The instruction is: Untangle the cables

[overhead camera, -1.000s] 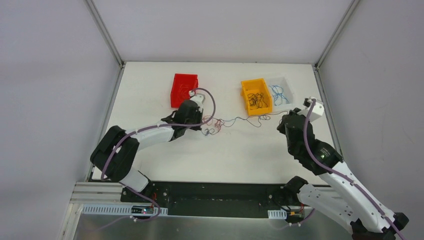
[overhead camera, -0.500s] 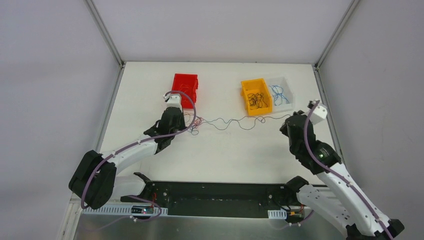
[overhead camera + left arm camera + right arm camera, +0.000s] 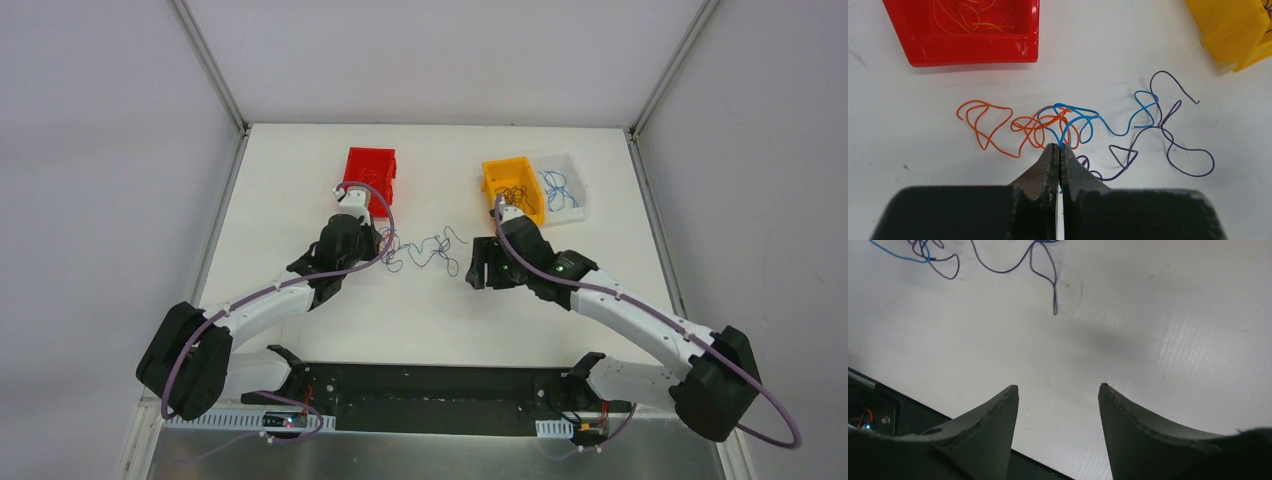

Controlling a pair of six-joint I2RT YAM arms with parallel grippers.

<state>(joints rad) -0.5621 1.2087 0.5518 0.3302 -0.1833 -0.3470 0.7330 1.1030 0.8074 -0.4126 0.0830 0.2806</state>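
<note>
The robot's right gripper should close on the narrow loop [image 3: 453,270] [image 3: 1055,299] of the dark piece of cable, the one nearest that gripper that points toward the table's near edge.
The cables [image 3: 420,250] lie as loose curly strands on the white table between my two grippers. In the left wrist view an orange strand [image 3: 998,125], a blue strand [image 3: 1083,117] and a dark purple-black strand [image 3: 1168,145] overlap in slack loops. My left gripper [image 3: 1058,146] is shut, with the blue strand running in between its tips; from above it [image 3: 378,243] sits at the tangle's left end. Just right of the strands, my right gripper [image 3: 478,268] stands open and holds nothing. Its view [image 3: 1058,386] has the dark strand [image 3: 1013,267] lying well beyond the fingers.
A red bin [image 3: 370,178] holding orange wires stands behind the left gripper. At the back right are a yellow bin [image 3: 512,192] with dark wires and a clear bin [image 3: 562,185] with blue wires. The table's near edge and black rail [image 3: 430,385] lie close under the right gripper.
My right gripper opened, let the cable go, and swung left from the table's right side to the middle. The stretched strand fell slack into curls. The left gripper pulled left, staying shut.
</note>
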